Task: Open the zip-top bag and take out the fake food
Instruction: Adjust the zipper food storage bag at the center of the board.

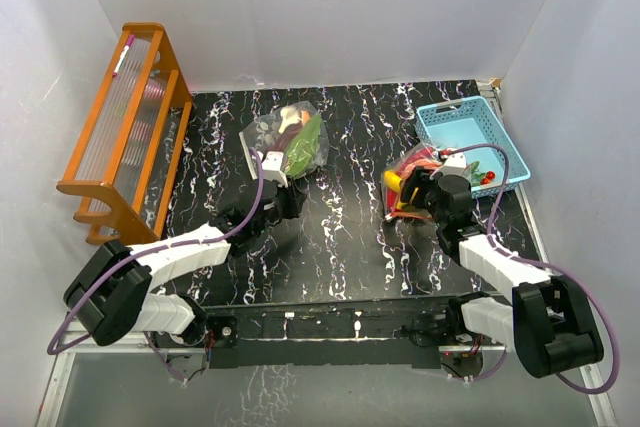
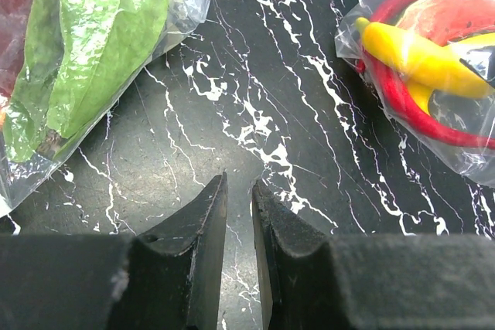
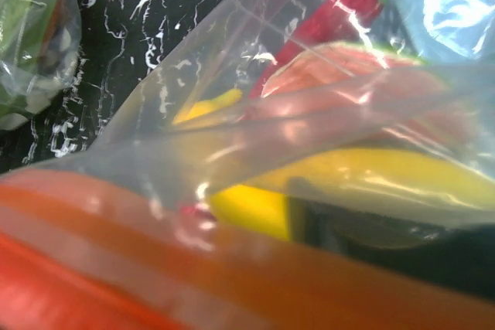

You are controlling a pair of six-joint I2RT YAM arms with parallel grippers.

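The bag with the banana is by the basket, far from my left gripper, so my right gripper should grab it at the banana (image 1: 391,180) and pull it closer.
A clear zip-top bag (image 1: 408,179) with an orange-red zip strip (image 3: 232,284) holds fake food: a yellow banana (image 3: 363,179), red chilli peppers (image 3: 332,13) and a watermelon slice (image 3: 348,75). My right gripper (image 1: 422,192) is at this bag and seems shut on it near the zip. The plastic fills the right wrist view, and only one dark finger (image 3: 340,226) shows through it. A second bag (image 1: 292,142) holds long green leafy pieces (image 2: 93,52). My left gripper (image 2: 240,185) is nearly shut and empty over bare table, just in front of that bag.
A light-blue plastic basket (image 1: 455,132) stands at the back right, with small red pieces (image 1: 487,177) at its near edge. An orange wooden rack (image 1: 125,127) stands along the left wall. White walls enclose the black marbled table (image 1: 340,237).
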